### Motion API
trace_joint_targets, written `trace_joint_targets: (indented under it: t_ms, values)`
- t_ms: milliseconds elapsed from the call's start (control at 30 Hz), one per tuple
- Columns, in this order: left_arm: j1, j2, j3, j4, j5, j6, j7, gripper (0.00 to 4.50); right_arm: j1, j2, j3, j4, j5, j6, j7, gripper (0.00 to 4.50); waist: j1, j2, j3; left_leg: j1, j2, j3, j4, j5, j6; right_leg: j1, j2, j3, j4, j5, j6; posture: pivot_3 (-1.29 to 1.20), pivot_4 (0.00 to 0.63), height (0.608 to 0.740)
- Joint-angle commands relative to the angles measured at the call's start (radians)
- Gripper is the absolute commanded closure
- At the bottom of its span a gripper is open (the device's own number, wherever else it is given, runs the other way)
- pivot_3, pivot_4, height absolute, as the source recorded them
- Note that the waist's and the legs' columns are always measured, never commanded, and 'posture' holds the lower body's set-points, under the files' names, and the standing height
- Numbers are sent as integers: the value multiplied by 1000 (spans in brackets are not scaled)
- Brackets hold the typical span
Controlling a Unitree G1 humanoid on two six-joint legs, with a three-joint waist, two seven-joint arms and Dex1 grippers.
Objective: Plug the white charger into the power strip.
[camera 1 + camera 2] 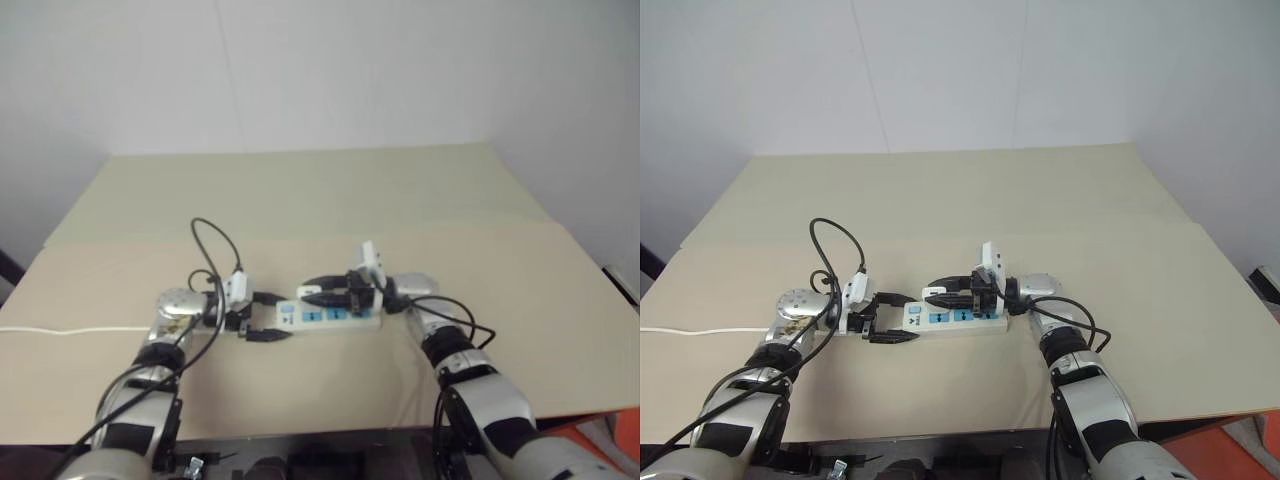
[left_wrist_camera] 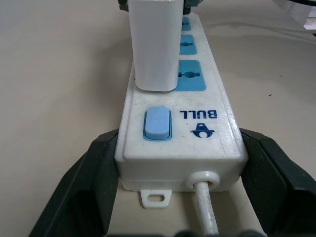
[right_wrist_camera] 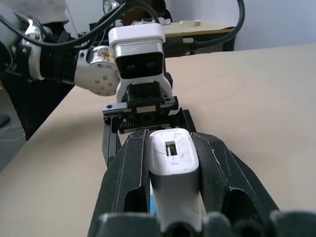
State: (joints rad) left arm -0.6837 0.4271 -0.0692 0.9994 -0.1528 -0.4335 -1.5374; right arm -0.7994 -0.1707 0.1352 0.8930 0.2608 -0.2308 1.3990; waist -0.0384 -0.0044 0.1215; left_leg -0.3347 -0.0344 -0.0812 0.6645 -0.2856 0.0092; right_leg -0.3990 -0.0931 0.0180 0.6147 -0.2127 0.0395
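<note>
My right gripper holds the white charger close to its top, so next I open, sink lower, and grip the charger's lower body (image 2: 157,69) before pressing it in.
The power strip (image 1: 335,316) lies across the tan table just in front of me, a white bar with blue outlet faces. My left gripper (image 2: 180,143) is shut on its switch end, one black finger (image 2: 96,177) against each side, next to the blue switch (image 2: 157,123). My right gripper (image 3: 168,140) is shut on the white charger (image 3: 173,160) and reaches in level from the right. The charger (image 2: 153,44) stands upright over the strip, its lower end by the outlet nearest the switch (image 2: 191,81). Its prongs are hidden.
The strip's thin white cord (image 1: 60,329) runs off to the left across the table (image 1: 300,200). A black cable (image 1: 215,250) loops above my left wrist. The table's front edge lies close below both arms, with something orange (image 1: 600,435) past the right corner.
</note>
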Motion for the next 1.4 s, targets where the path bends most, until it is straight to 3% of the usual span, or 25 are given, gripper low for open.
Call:
trace_joint_targets:
  t_ms: [33,333,533,1000,1300,1333,1400]
  values:
    - [10,-3,-31,2,36,-8,-12,1248,28,-11,71,92,-105,50,14,3380,-1,1,-1,0,0,0,0,0,0,0,0,0,0,0,0,0,150,740]
    - [7,-16,-33,11,42,-17,0,1248,-45,-2,89,152,-144,100,-13,3380,-4,3,-2,3,0,-1,-1,0,0,3,0,0,0,0,0,0,150,740]
    - [17,-15,-28,12,41,-23,7,1248,-20,-6,69,150,-143,95,-24,3380,-4,3,-2,12,0,-1,-4,0,0,11,0,1,-2,-1,1,0,150,740]
    - [22,-19,-29,12,44,-28,17,1248,3,-11,60,116,-124,122,-1,3380,-4,5,-5,14,0,-1,-5,0,1,12,0,2,-2,-2,1,0,150,740]
    - [23,-18,-32,16,51,-34,23,1248,17,-23,11,87,-97,95,3,272,0,4,-4,13,0,-1,-5,-1,1,12,-1,3,-3,-2,2,0,150,740]
    - [22,-19,-32,18,51,-34,24,1248,18,-26,11,85,-100,91,5,33,0,4,-4,13,0,-1,-5,-1,1,12,-1,3,-3,-2,2,0,150,740]
    - [20,-20,-32,19,52,-34,25,1248,19,-30,10,83,-101,90,7,33,1,4,-4,13,0,-1,-5,-1,1,12,-1,3,-4,-2,2,0,150,740]
